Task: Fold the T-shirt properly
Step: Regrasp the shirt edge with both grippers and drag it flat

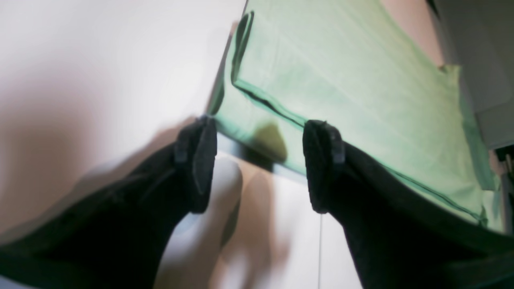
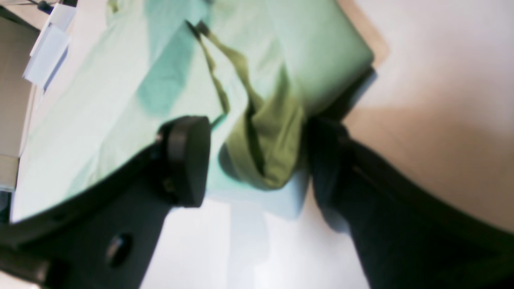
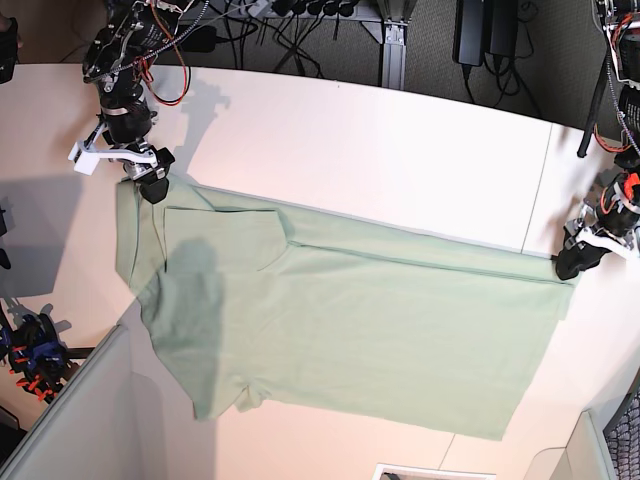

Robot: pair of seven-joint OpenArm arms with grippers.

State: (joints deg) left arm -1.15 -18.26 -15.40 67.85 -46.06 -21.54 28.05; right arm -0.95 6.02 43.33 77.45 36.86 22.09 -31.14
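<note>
The T-shirt's near edge is far from the robot's side of the table, so next the left gripper pinches the folded T-shirt's corner (image 3: 548,270) and drags it toward the near edge of the table.
The pale mint-green T-shirt (image 3: 340,320) lies spread on the white table (image 3: 380,150), its far edge folded over in a long straight band. My right gripper (image 3: 150,182) is at the shirt's far left corner. In the right wrist view it (image 2: 257,160) is open, with a bunched fold of the shirt (image 2: 269,156) between the fingers. My left gripper (image 3: 570,265) is at the shirt's far right corner. In the left wrist view it (image 1: 259,164) is open, and the shirt's hemmed corner (image 1: 257,120) lies just beyond and between the fingertips.
Cables and power bricks (image 3: 300,15) hang past the table's far edge. A table seam (image 3: 537,180) runs down the right side. A white object (image 3: 430,470) sits at the near edge. Clamps (image 3: 35,350) and a grey panel (image 3: 70,420) stand at the near left.
</note>
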